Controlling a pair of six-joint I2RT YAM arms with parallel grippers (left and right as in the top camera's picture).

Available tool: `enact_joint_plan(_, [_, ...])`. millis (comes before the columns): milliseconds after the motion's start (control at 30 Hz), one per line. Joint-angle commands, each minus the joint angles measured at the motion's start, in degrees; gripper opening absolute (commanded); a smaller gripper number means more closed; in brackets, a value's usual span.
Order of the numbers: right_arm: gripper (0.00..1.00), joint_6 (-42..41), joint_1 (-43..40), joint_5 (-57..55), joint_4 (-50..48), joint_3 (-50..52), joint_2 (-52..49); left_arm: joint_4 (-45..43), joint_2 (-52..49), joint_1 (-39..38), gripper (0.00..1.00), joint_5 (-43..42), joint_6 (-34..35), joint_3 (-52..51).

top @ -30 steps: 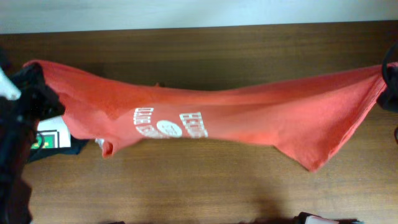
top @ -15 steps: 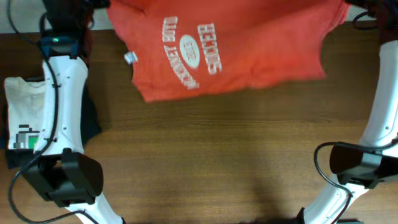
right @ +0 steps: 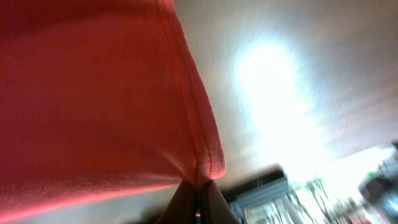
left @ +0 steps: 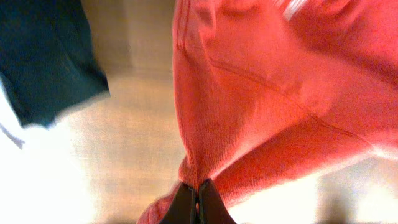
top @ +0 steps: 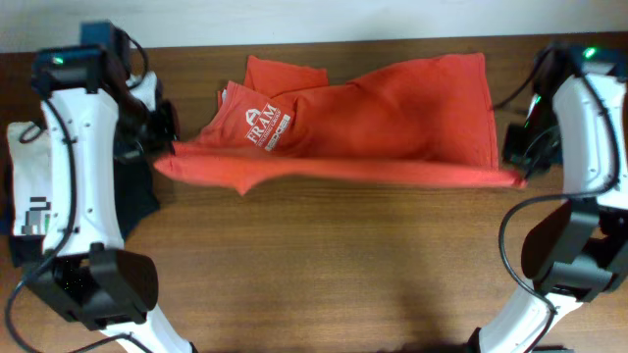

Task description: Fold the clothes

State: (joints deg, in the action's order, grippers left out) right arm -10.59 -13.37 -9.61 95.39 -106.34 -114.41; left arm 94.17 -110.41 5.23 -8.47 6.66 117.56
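Observation:
Next, I release the red-orange T-shirt's corner, now stretched over the table's far half, with my right gripper still well above the table (top: 508, 243).
The red-orange T-shirt (top: 383, 118) with white lettering hangs stretched between both arms over the far half of the wooden table (top: 324, 275), its front edge taut and raised. My left gripper (top: 165, 157) is shut on the shirt's left corner; in the left wrist view the fingers (left: 196, 198) pinch the red cloth (left: 261, 106). My right gripper (top: 518, 176) is shut on the right corner; in the right wrist view the fingers (right: 198, 196) pinch the hemmed edge (right: 93, 93).
A white T-shirt with a green pixel graphic (top: 29, 196) lies on a black folded garment (top: 142, 196) at the table's left edge, by the left arm. The dark garment also shows in the left wrist view (left: 50, 62). Both arm bases stand at the near corners.
The shirt was swung from a wide spread up to the far edge, then brought down toward the table with its back side up. Both arms moved nearer, still holding the corners.

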Motion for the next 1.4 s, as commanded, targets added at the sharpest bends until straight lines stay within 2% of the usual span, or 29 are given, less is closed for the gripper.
enact_joint_plan(0, [0.04,-2.25,-1.01,-1.53,-1.18,9.62,0.76,1.46,-0.48,-0.59,0.00,3.17,-0.90,-13.31])
enact_joint_plan(67, [0.04,-3.48,-4.00,-0.22,-5.29,17.84,3.61,0.04,0.85,-0.57,0.00,12.31,6.21,-25.05])
enact_joint_plan(100, [0.04,-3.48,-5.97,0.59,-7.21,21.31,5.86,-1.07,2.34,-0.57,0.00,14.25,8.59,-28.37])
enact_joint_plan(167, [0.04,-3.45,-9.62,1.33,-9.73,26.38,10.12,-3.21,6.49,-0.57,0.00,14.27,9.68,-33.77])
enact_joint_plan(233, [0.04,-3.45,-14.88,3.85,-11.56,30.99,17.66,-5.01,18.45,-0.57,0.00,13.22,10.10,-41.86])
enact_joint_plan(300, [0.04,-3.43,-15.54,4.50,-11.47,31.19,20.74,-5.27,26.88,-0.57,0.00,11.85,10.27,-45.35])
enact_joint_plan(367, [0.04,-3.41,-15.47,5.14,-11.39,31.19,21.31,-7.56,31.12,-0.59,0.00,7.39,10.25,-46.27])
enact_joint_plan(433, [0.04,-3.39,-15.47,6.64,-13.44,31.19,21.31,-13.55,31.23,-0.59,0.00,2.56,10.25,-46.29])
enact_joint_plan(500, [0.04,-3.21,-15.47,9.07,-18.71,31.19,21.31,-24.02,30.82,-0.61,0.00,-0.83,10.25,-46.34])
enact_joint_plan(600, [0.04,-3.21,-14.67,11.37,-27.58,31.19,21.20,-36.96,26.73,-1.16,0.00,-2.32,10.27,-46.34])
enact_joint_plan(767, [0.06,-3.21,-9.53,11.56,-42.88,31.19,21.00,-49.81,13.20,-2.64,0.00,-2.34,10.27,-46.34])
enact_joint_plan(800, [0.11,-3.21,-8.66,11.54,-45.35,31.19,20.65,-51.87,10.75,-2.64,0.00,-2.75,10.27,-46.34])
enact_joint_plan(833, [0.11,-3.21,-8.17,11.56,-46.47,31.19,20.09,-52.98,9.29,-2.64,0.00,-2.78,10.27,-46.34])
enact_joint_plan(867, [0.11,-3.21,-7.61,11.54,-47.65,31.19,18.82,-54.45,8.24,-2.64,0.08,-2.75,10.25,-46.34])
enact_joint_plan(900, [0.37,-3.21,-7.26,11.56,-48.39,31.19,16.92,-56.02,8.13,-2.62,0.36,-2.75,10.25,-46.34])
enact_joint_plan(933, [0.58,-3.21,-7.28,11.54,-47.58,31.19,14.67,-56.74,8.22,-2.62,0.55,-2.73,10.25,-46.16])
enact_joint_plan(1000, [0.59,-3.23,-7.28,10.88,-44.17,31.19,10.69,-54.69,8.22,-2.62,0.62,-2.71,10.23,-46.16])
enact_joint_plan(1100, [0.57,-3.21,-7.28,8.74,-39.58,31.19,5.14,-48.52,8.20,-2.62,0.63,-2.69,10.25,-46.16])
enact_joint_plan(1133, [0.54,-3.21,-7.28,8.09,-38.23,31.19,3.08,-45.16,8.20,-2.62,0.63,-2.21,10.25,-46.40])
enact_joint_plan(1200, [0.49,-3.23,-7.28,7.41,-36.04,31.21,0.15,-44.22,8.20,-2.64,0.60,-1.79,10.25,-48.70])
enact_joint_plan(1267, [0.35,-3.23,-7.30,7.39,-35.39,31.91,-0.63,-49.55,8.17,-2.62,0.59,-1.62,10.25,-54.03])
enact_joint_plan(1300, [0.23,-3.23,-7.28,6.47,-35.34,32.81,-0.63,-52.94,8.17,-2.62,0.58,-1.55,10.23,-56.76])
enact_joint_plan(1333, [0.11,-3.21,-7.30,5.88,-35.28,33.68,-0.63,-56.13,8.17,-2.62,0.55,0.22,10.25,-59.58])
enact_joint_plan(1367, [0.04,-3.23,-7.39,5.90,-35.08,34.38,-0.63,-57.11,8.17,-2.62,0.49,2.47,10.25,-60.96])
